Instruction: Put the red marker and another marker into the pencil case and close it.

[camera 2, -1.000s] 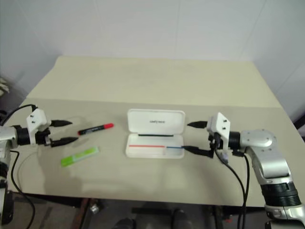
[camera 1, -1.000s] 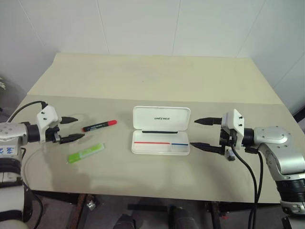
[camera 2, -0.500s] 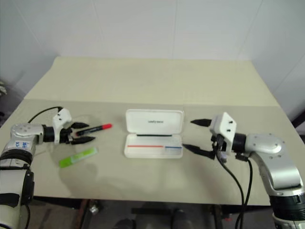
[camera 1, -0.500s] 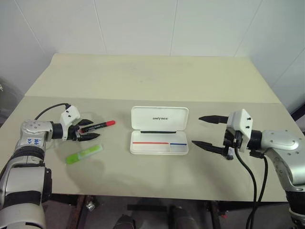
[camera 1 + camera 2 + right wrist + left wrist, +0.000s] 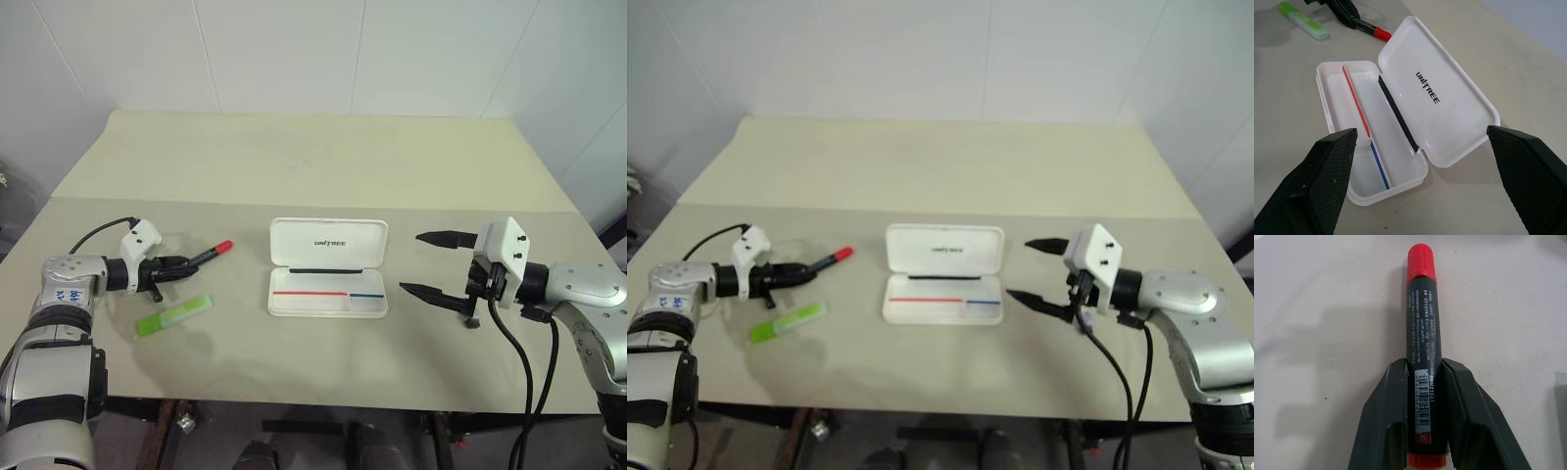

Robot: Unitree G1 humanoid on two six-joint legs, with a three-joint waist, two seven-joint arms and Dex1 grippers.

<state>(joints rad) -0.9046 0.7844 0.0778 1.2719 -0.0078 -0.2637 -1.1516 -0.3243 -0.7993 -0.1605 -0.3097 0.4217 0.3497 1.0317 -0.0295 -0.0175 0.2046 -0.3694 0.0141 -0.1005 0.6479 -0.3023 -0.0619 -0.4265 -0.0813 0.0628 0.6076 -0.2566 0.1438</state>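
Note:
The robot's left gripper should put the red marker down in the pencil case's tray (image 5: 330, 276), along the black piece under the pencil case's lid.
My left gripper (image 5: 186, 263) is shut on the black barrel of the red marker (image 5: 1421, 323), low at the table's left. The marker's red cap (image 5: 221, 248) pokes out past the fingertips toward the pencil case. The lime-green highlighter (image 5: 174, 316) lies flat on the table just in front of that gripper, apart from it. In the middle of the table the white pencil case (image 5: 328, 242) lies open, lid tipped back, with a red and blue stripe inside and nothing in its tray (image 5: 1337, 83). My right gripper (image 5: 411, 261) hovers open just right of the case, holding nothing.
The beige table (image 5: 313, 166) stretches far behind the case up to a white wall. A black cable (image 5: 98, 233) loops off my left wrist over the table's left edge. Another cable (image 5: 519, 372) hangs from my right wrist past the front edge.
My left gripper, which stood open around the marker half a second ago, has shut on its barrel. The marker's cap end has swung slightly. The right gripper stays open.

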